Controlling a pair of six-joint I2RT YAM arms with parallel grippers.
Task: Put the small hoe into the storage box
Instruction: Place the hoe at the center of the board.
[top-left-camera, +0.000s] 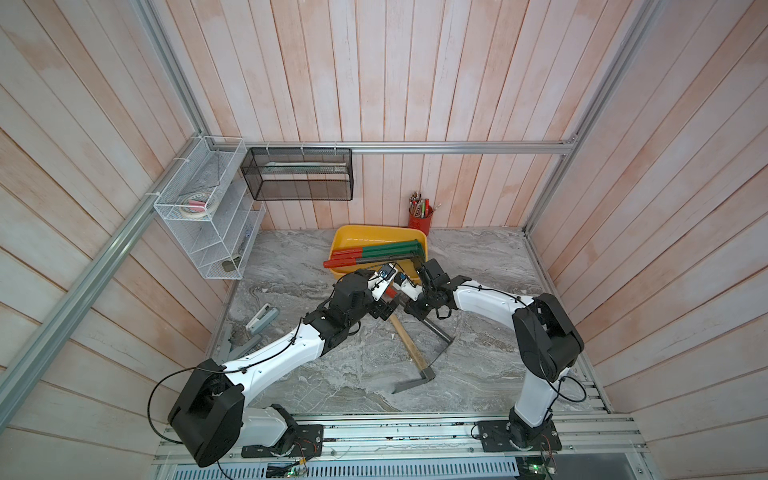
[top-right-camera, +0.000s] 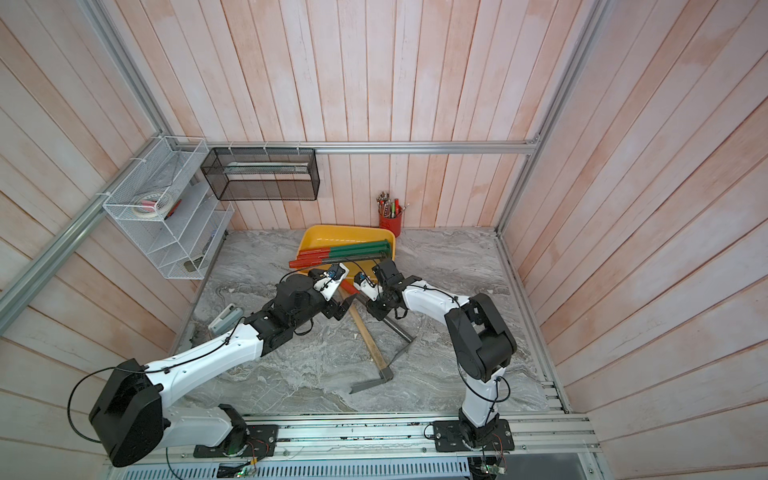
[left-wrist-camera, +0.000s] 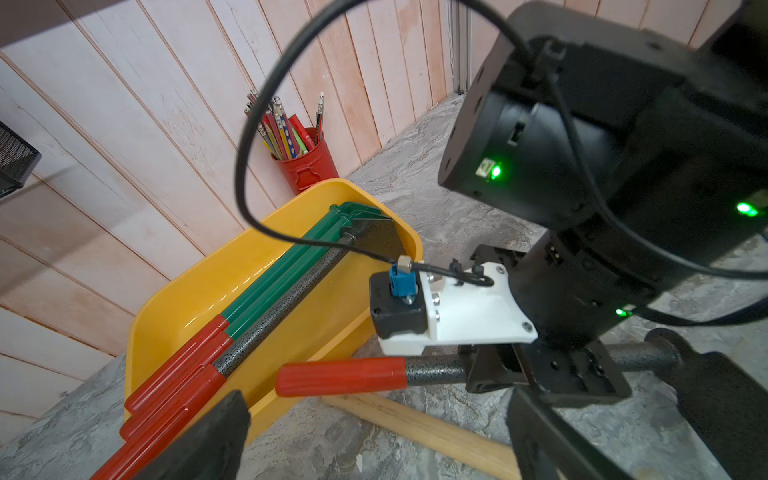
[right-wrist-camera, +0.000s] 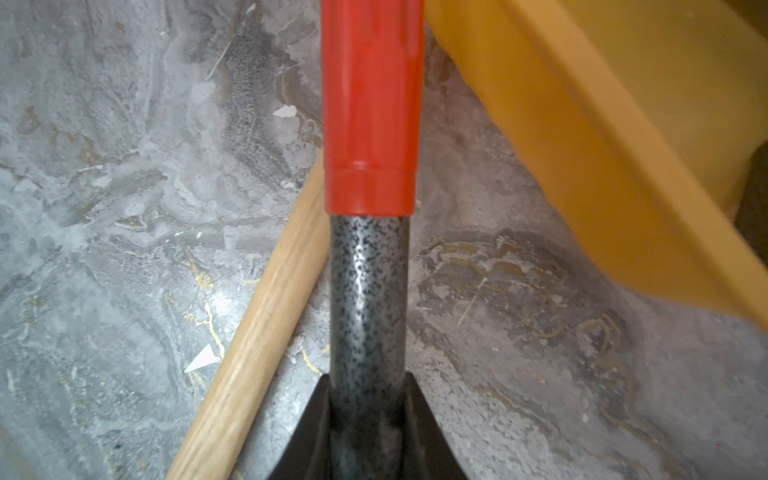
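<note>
My right gripper needs to lower the small hoe, which it holds near its red grip and end-on to the storage box, then take its blade (top-left-camera: 445, 348) and swing it alongside the box.
The small hoe (right-wrist-camera: 372, 104) has a red grip and a speckled grey metal shaft (top-left-camera: 436, 330). My right gripper (right-wrist-camera: 368, 436) is shut on that shaft just behind the grip and holds it a little above the marble top, its red grip (left-wrist-camera: 340, 376) pointing at the near wall of the yellow storage box (top-left-camera: 374, 229). The hoe's blade end lies toward the front right. My left gripper (left-wrist-camera: 374, 449) stands open beside the right gripper (top-left-camera: 413, 307), nothing between its fingers (left-wrist-camera: 199, 440); below it are the marble and a wooden handle.
Several red-gripped green and grey tools (top-left-camera: 374, 253) lie in the box and stick out over its left rim. A wooden-handled tool (top-left-camera: 405, 336) lies under the hoe. A red pencil cup (top-left-camera: 420, 220), black mesh basket (top-left-camera: 297, 174) and white wire rack (top-left-camera: 208, 216) stand behind.
</note>
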